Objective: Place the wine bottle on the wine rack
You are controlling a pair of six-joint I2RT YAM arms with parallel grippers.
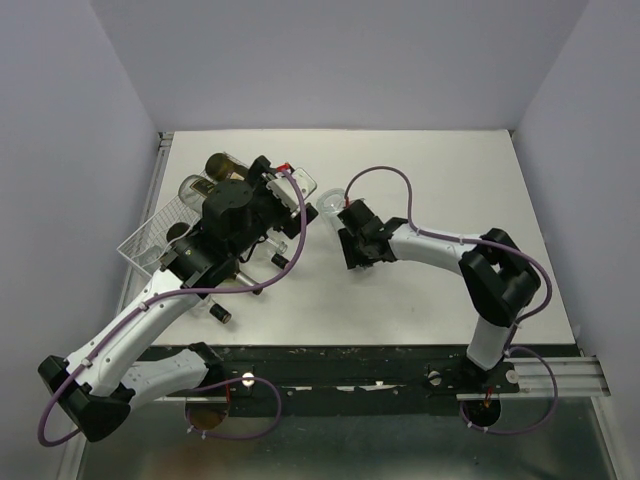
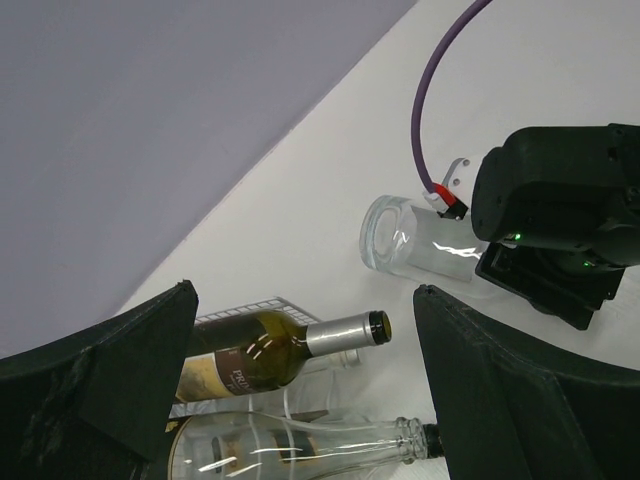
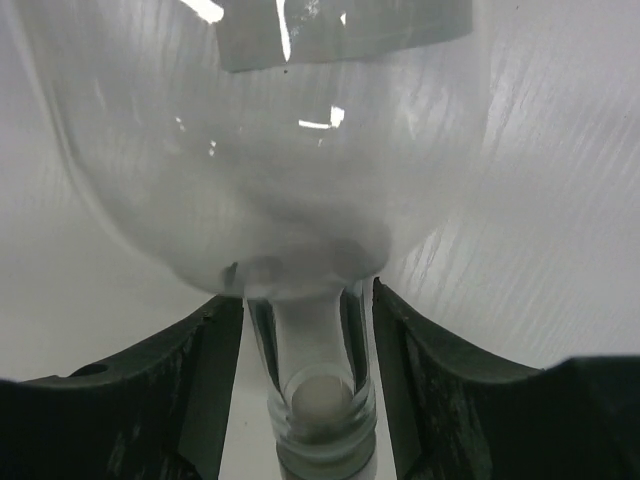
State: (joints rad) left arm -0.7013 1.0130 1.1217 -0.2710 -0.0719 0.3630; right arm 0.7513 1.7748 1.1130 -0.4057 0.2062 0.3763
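Observation:
I need to set the clear wine bottle on the white wire rack [image 1: 181, 226] beside the other clear bottle, using my right gripper.
A clear glass wine bottle [image 1: 328, 203] lies on its side on the white table, right of the rack. My right gripper [image 1: 346, 215] is at its neck. In the right wrist view the neck [image 3: 310, 350] runs between the two fingers, and the right gripper [image 3: 305, 295] is shut on it. The white wire wine rack [image 1: 150, 235] sits at the table's left edge. My left gripper [image 1: 280, 205] hovers over its right end, wide open and empty [image 2: 305, 295]. From the left wrist, the clear bottle's base [image 2: 410, 240] shows beyond the rack [image 2: 245, 312].
Several bottles lie on the rack, among them an olive one with a silver foil neck [image 2: 270, 355] and a clear one [image 2: 300, 445]. A short dark object [image 1: 219, 313] sticks out from under the left arm. Grey walls close in the table on three sides.

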